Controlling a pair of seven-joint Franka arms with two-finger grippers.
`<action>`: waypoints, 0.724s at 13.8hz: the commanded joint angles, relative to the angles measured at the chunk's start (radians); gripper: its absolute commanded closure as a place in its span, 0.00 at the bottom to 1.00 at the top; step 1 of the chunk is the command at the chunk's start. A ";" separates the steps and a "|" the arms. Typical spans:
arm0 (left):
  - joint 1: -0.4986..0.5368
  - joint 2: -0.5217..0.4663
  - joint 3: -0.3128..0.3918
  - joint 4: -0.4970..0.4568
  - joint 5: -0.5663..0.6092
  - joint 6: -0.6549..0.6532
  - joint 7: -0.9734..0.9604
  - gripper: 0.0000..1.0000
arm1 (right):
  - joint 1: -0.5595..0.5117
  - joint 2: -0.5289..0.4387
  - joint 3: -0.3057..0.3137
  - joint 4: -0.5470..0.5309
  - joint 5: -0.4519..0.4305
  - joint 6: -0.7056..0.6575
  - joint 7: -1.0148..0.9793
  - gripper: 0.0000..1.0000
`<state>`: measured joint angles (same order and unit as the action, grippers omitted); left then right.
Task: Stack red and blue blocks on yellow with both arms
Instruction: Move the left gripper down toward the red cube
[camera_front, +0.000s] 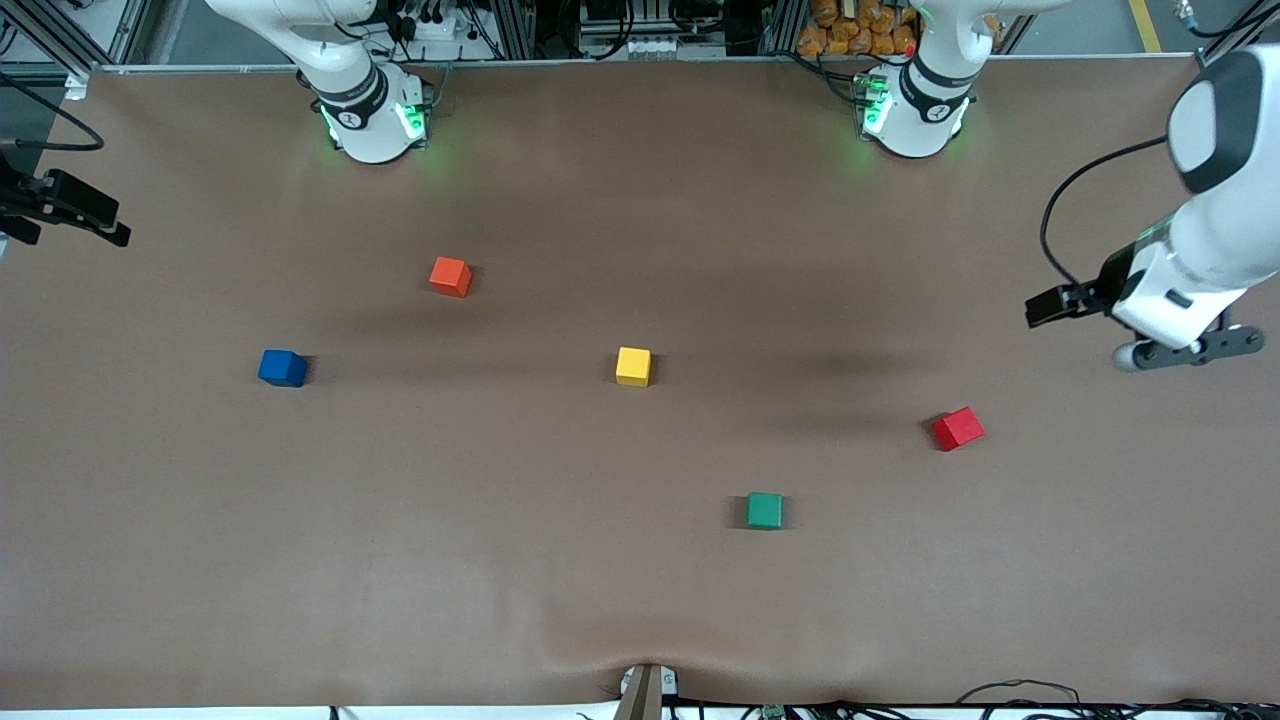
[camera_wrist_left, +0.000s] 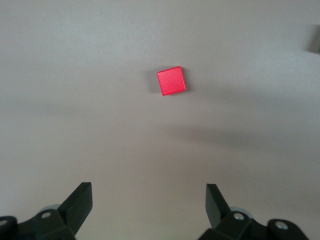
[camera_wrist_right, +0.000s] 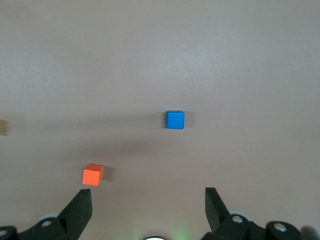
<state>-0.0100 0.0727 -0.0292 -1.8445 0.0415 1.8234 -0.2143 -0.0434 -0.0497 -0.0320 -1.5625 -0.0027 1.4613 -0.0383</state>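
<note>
The red cube near the green cube is next for my left gripper, which should go there and close on two opposite sides of the red cube (camera_front: 959, 430) (camera_wrist_left: 171, 81).
The yellow cube (camera_front: 633, 366) sits near the middle of the brown table with nothing on it. The red cube (camera_front: 958, 429) (camera_wrist_left: 171, 80) lies toward the left arm's end, the blue cube (camera_front: 283, 368) (camera_wrist_right: 175, 120) toward the right arm's end. My left gripper (camera_front: 1190, 352) (camera_wrist_left: 148, 186) hangs open and empty above the table at the left arm's end, apart from the red cube. My right gripper (camera_wrist_right: 148, 190) is open and empty too, high over the right arm's end, with the blue cube on the table below it.
An orange-red cube (camera_front: 451, 276) (camera_wrist_right: 93, 174) lies closer to the robot bases than the blue one. A green cube (camera_front: 765, 510) rests nearer the front camera than the yellow cube. The cubes stand well apart on the table (camera_front: 640, 600).
</note>
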 joint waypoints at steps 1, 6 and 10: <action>0.005 -0.010 -0.003 -0.079 -0.014 0.091 -0.042 0.00 | -0.004 -0.022 0.000 -0.019 0.015 -0.002 0.011 0.00; 0.004 0.065 -0.003 -0.081 -0.012 0.137 -0.069 0.00 | -0.004 -0.022 0.000 -0.019 0.015 -0.002 0.011 0.00; 0.005 0.114 -0.003 -0.082 -0.014 0.191 -0.077 0.00 | -0.004 -0.022 0.000 -0.019 0.015 -0.002 0.011 0.00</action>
<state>-0.0098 0.1734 -0.0292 -1.9233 0.0415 1.9843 -0.2767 -0.0434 -0.0497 -0.0323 -1.5631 -0.0027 1.4612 -0.0383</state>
